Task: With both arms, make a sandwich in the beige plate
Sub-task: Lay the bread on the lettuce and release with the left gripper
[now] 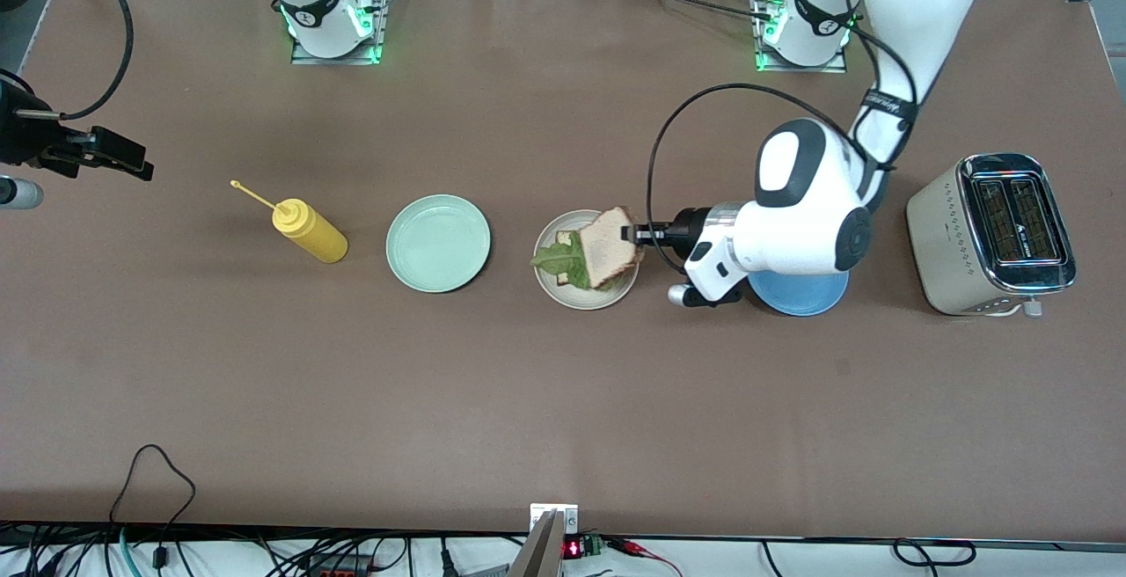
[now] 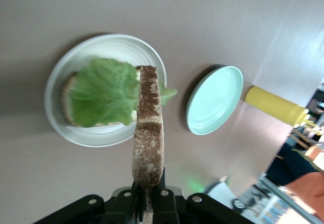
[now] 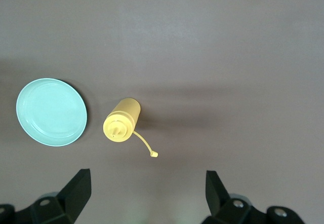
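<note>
Next, my left gripper releases the second slice of toast on the green lettuce leaf in the beige plate [image 1: 590, 254] [image 2: 104, 94].
The beige plate [image 1: 572, 297] holds a toast slice [image 1: 566, 237] with a ruffled green lettuce leaf [image 1: 563, 262] on it. My left gripper [image 1: 630, 233] is shut on a second toast slice [image 1: 607, 247] by its crust edge and holds it tilted over the plate, above the lettuce. In the left wrist view the held slice [image 2: 148, 127] shows edge-on, rising from the left gripper [image 2: 149, 183] over the lettuce [image 2: 101, 95], the lower slice [image 2: 67, 95] and the plate [image 2: 55, 82]. My right gripper [image 1: 123, 159] is open and empty, waiting at the right arm's end of the table; it also shows in the right wrist view [image 3: 149, 188].
A mint green plate [image 1: 438, 243] lies beside the beige plate, toward the right arm's end. A yellow squeeze bottle [image 1: 310, 231] lies beside it. A blue plate [image 1: 799, 291] sits under the left arm's wrist. A toaster [image 1: 990, 234] stands at the left arm's end.
</note>
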You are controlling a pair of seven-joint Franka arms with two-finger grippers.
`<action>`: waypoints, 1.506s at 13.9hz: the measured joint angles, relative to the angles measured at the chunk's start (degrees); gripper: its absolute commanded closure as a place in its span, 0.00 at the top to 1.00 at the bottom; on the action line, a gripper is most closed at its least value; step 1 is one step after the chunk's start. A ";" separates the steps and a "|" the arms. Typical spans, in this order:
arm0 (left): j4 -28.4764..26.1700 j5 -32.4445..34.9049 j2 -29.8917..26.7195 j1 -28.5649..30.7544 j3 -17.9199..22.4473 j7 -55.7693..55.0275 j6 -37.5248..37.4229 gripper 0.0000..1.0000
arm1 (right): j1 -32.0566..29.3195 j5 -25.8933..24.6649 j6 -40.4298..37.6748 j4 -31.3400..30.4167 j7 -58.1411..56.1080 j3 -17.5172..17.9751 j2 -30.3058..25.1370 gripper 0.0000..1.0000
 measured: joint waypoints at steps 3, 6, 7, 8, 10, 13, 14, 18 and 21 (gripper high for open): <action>-0.33 -1.46 3.18 -3.06 0.00 0.00 3.80 0.00 | 0.00 0.00 0.02 0.01 0.00 0.00 0.00 1.00; -0.33 -1.47 4.87 -3.89 0.05 3.48 4.22 0.00 | 0.00 -0.01 0.03 0.03 0.00 0.00 0.00 1.00; -0.33 -1.48 5.22 -3.87 0.18 4.89 4.21 0.00 | 0.00 -0.01 0.05 0.03 0.00 0.00 0.00 1.00; -0.34 -1.48 5.62 -3.85 0.28 5.81 4.21 0.00 | 0.00 -0.01 0.06 0.03 0.00 0.00 0.00 1.00; -0.33 -1.49 6.28 -3.84 0.34 7.14 4.21 0.00 | 0.00 -0.01 0.06 0.03 0.00 0.00 0.00 1.00; -0.34 -1.49 7.24 -3.63 0.43 9.89 4.20 0.02 | 0.00 0.00 0.06 0.03 0.00 0.00 0.00 1.00; -0.33 -1.50 7.67 -3.41 0.53 10.85 4.20 0.02 | 0.00 0.00 0.06 0.03 0.00 0.00 0.01 1.00; -0.29 -1.50 9.69 -1.94 0.69 15.32 4.16 0.11 | 0.02 0.00 0.54 0.03 0.00 0.00 0.04 1.00; -0.22 -2.57 11.42 -1.44 0.75 16.72 4.16 0.62 | 0.03 0.00 0.71 0.03 0.00 0.00 0.04 1.00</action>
